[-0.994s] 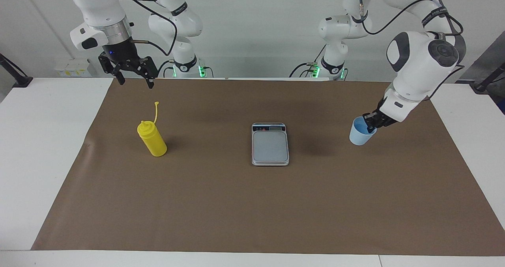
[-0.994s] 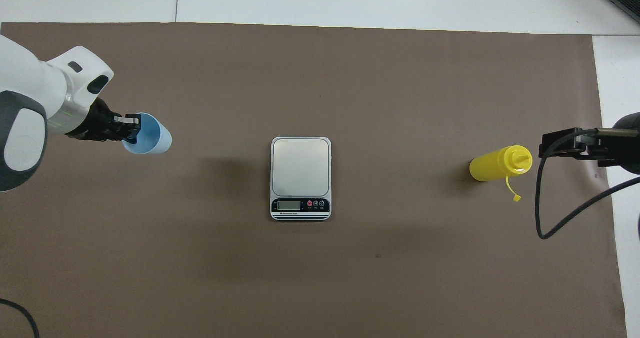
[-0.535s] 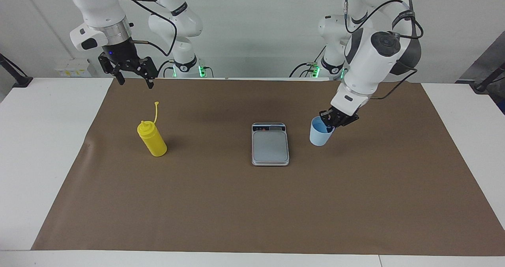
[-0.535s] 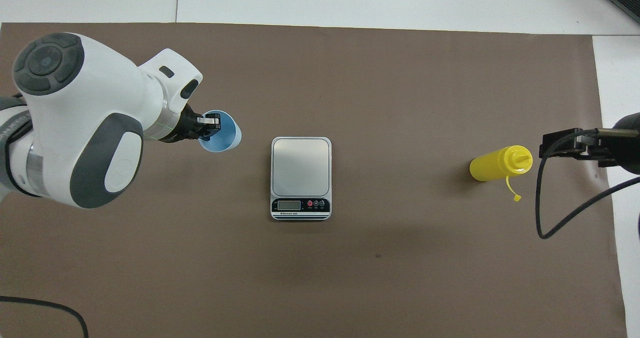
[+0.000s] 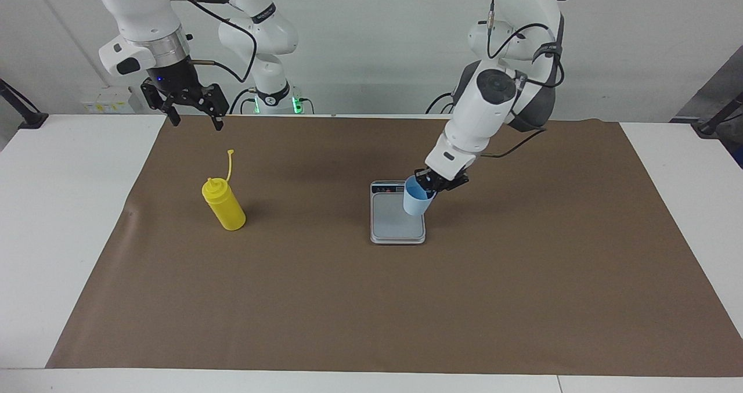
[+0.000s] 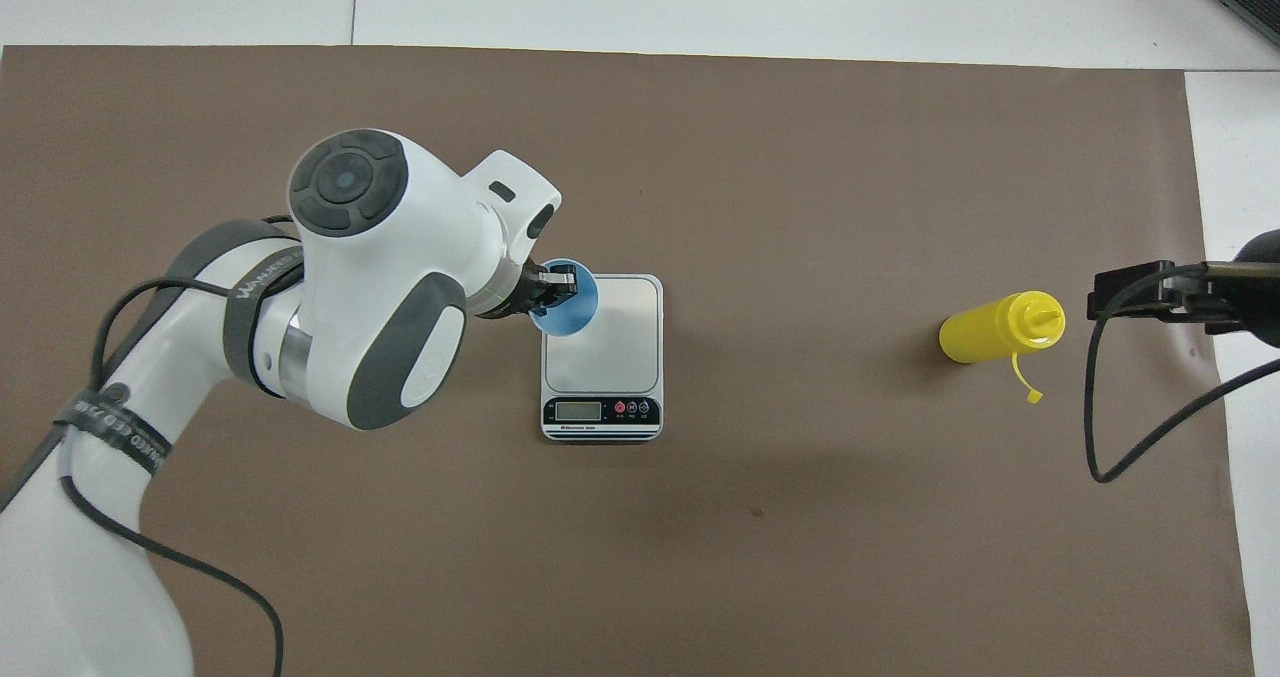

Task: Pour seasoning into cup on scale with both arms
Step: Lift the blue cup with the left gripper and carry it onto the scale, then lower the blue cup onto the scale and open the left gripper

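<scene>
My left gripper has the light blue cup tilted over the scale's edge. It will set the cup down on the scale's plate [image 6: 596, 312], toward the end opposite the scale's display.
The yellow seasoning bottle [image 5: 224, 205] stands upright on the brown mat toward the right arm's end, its cap tether sticking up; it also shows in the overhead view [image 6: 996, 328]. The silver-grey scale [image 5: 397, 226] lies mid-table, its display toward the robots [image 6: 602, 357]. My left gripper [image 5: 434, 182] is shut on the rim of the light blue cup [image 5: 415, 200] and holds it tilted over the scale's edge toward the left arm's end [image 6: 572, 307]. My right gripper [image 5: 195, 116] is open and empty, raised over the mat beside the bottle.
A brown paper mat [image 5: 371, 300] covers most of the white table [image 5: 64, 207]. A black cable [image 6: 1090, 437] hangs in a loop from the right arm near the mat's edge.
My left arm has carried the cup from the left arm's end of the table to over the scale. The right gripper has barely moved.
</scene>
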You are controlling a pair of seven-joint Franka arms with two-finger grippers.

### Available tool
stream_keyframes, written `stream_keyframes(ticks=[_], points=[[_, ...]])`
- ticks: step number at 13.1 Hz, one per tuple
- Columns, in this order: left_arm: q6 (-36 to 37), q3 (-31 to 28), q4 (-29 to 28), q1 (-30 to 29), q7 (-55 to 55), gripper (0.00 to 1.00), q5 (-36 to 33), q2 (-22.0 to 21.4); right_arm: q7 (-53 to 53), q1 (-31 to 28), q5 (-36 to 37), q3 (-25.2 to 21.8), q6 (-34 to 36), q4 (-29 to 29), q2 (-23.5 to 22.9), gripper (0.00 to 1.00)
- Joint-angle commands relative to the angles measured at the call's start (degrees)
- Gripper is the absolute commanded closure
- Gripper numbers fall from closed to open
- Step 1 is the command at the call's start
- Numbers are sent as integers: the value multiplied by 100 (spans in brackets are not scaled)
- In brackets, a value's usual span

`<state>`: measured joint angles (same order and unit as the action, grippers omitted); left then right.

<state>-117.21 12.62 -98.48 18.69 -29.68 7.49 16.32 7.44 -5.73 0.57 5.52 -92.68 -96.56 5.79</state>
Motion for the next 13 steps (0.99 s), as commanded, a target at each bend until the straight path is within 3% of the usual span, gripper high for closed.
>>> stream_keyframes(ticks=[1, 13], points=[[-152, -101, 189, 213, -160, 100, 7, 354, -155, -95, -110, 29, -145, -266, 203, 0], [-390, -101, 92, 266, -222, 100, -687, 460, -270, -86, -118, 29, -136, -240, 203, 0]])
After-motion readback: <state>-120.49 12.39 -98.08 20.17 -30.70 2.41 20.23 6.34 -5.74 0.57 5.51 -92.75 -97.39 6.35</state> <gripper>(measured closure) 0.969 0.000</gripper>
